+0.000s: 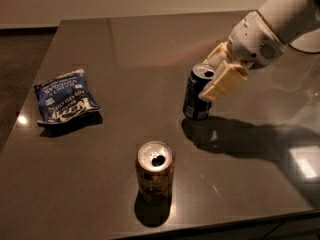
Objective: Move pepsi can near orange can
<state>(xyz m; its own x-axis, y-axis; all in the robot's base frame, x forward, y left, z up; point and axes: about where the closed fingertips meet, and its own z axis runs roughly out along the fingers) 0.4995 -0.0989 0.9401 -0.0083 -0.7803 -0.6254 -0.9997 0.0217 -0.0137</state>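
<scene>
My gripper will set the pepsi can down close beside the orange can (187, 171), on the side of the orange can that is away from the chip bag.
The pepsi can (196, 94) is dark blue with a silver top and stands upright at the middle right of the dark table. My gripper (212, 81) comes in from the upper right on a white arm and is shut on the pepsi can, with one cream finger (223, 82) across its right side. The orange can (155, 178) is orange-brown with an opened silver top. It stands upright near the table's front edge, to the lower left of the pepsi can and well apart from it.
A flat blue chip bag (65, 97) lies at the left of the table (125, 44). The table's front edge runs close below the orange can. A white object shows at the far right edge behind the arm.
</scene>
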